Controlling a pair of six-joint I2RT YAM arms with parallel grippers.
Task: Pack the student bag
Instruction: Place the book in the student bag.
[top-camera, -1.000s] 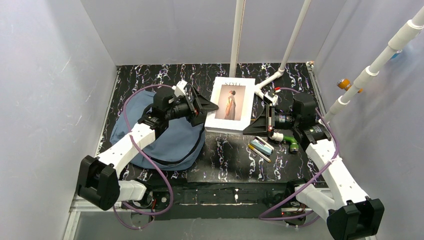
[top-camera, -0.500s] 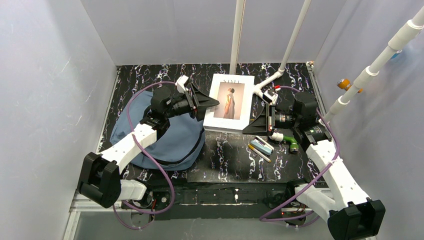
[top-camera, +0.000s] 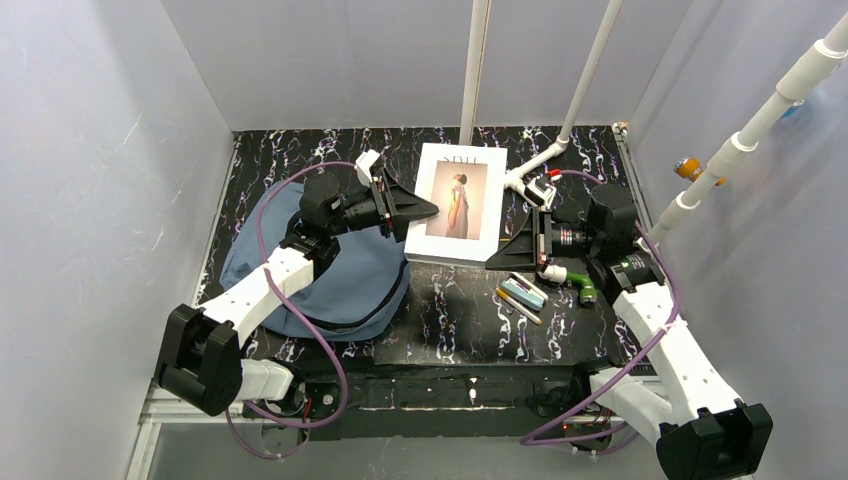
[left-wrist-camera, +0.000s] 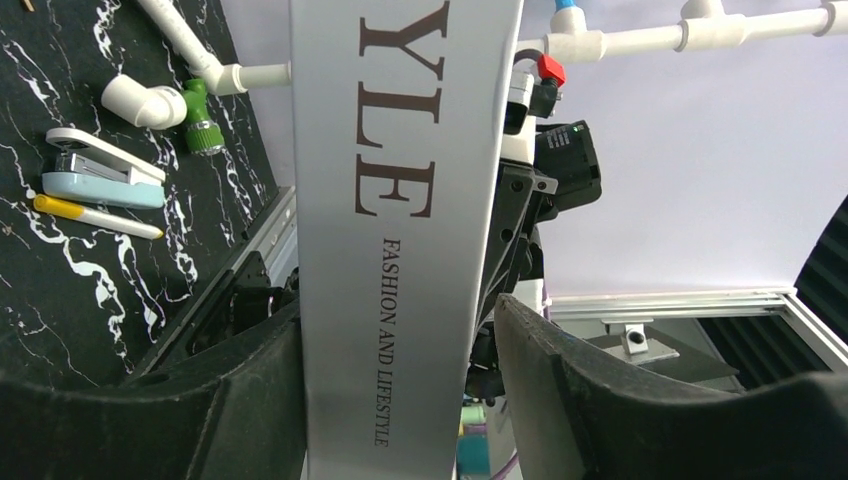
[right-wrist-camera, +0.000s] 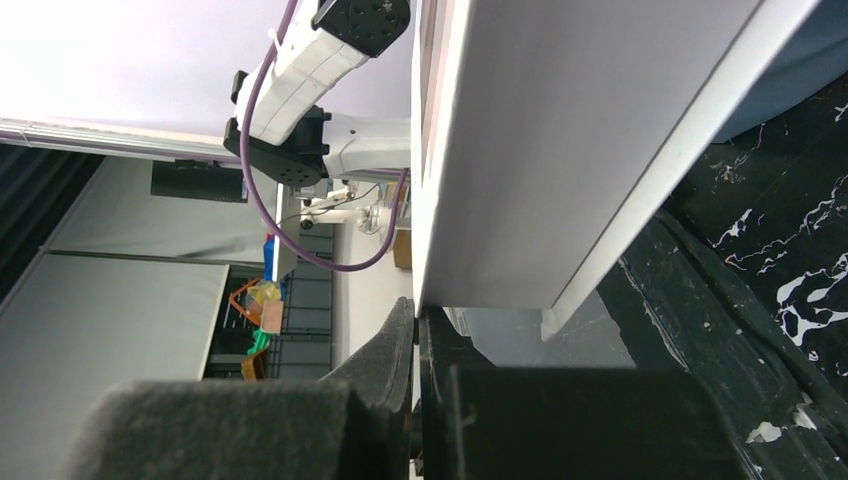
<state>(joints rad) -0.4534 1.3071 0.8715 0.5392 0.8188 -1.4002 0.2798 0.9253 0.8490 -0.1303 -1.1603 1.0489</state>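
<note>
I need to open my right gripper, as it pinches only the book's thin cover edge, and take the book across both covers (right-wrist-camera: 505, 275) while my left gripper holds the spine.
The student bag (top-camera: 330, 285) is a slate-blue backpack lying flat at the left of the table, under my left arm. A white "STYLE" book (top-camera: 458, 200) lies just right of it, slightly raised. My left gripper (top-camera: 420, 210) straddles the book's spine (left-wrist-camera: 400, 150). One finger touches the spine, the other stands a little off it, so the jaws are open. My right gripper (top-camera: 497, 260) is at the book's near right corner, with its jaws shut on the thin cover edge (right-wrist-camera: 418, 200). A corner of the bag (right-wrist-camera: 800, 55) shows behind the book.
A light-blue stapler (top-camera: 523, 292), a yellow pen (top-camera: 518, 306) and a green-and-white pipe fitting (top-camera: 572, 280) lie right of the book, by my right arm. White PVC pipes (top-camera: 575, 100) rise at the back and right. Grey walls close in on three sides.
The book has shifted slightly left and toward the back, with both grippers at its edges. My left gripper has risen a little. The right arm has hardly moved.
</note>
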